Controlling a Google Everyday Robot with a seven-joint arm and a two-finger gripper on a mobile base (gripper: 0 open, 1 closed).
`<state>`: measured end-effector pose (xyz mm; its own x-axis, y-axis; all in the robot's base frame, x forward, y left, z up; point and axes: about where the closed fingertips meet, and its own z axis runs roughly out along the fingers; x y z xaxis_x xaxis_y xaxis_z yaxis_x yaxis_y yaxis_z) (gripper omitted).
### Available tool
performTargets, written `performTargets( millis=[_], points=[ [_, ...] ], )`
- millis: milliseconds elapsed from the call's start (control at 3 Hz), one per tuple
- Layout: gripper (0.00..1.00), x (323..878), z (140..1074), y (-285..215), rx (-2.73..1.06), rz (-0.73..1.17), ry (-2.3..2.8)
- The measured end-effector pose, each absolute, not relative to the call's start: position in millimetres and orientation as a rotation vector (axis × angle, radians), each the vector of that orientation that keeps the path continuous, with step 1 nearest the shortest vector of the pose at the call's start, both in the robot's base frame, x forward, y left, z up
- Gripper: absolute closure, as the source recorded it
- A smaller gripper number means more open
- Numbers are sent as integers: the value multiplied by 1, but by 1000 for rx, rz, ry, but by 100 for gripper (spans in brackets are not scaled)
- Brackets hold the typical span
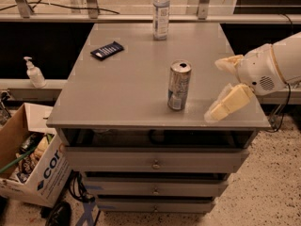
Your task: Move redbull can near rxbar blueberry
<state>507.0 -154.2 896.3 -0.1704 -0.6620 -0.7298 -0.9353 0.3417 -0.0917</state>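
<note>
The gripper next closes around the lower half of the can's body (178, 92) on the redbull can.
The redbull can (179, 85) stands upright near the front middle of the grey table (122, 93). The rxbar blueberry (107, 50) lies flat at the table's back left, well apart from the can. My gripper (216, 89) comes in from the right, just to the right of the can and at about its height. Its two pale fingers (228, 103) are spread wide apart and hold nothing. There is a small gap between the gripper and the can.
A clear plastic bottle (161, 12) with a white cap stands at the table's back edge. Drawers sit under the table top. A cardboard box (33, 166) with clutter stands on the floor at left, and a pump bottle (34, 73) on a ledge behind it.
</note>
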Motion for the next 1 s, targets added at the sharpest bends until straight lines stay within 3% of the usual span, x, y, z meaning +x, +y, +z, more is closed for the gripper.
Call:
performTargets(
  millis=[1000],
  points=[
    [0, 549, 863, -94, -1135, 678, 1671]
  ],
)
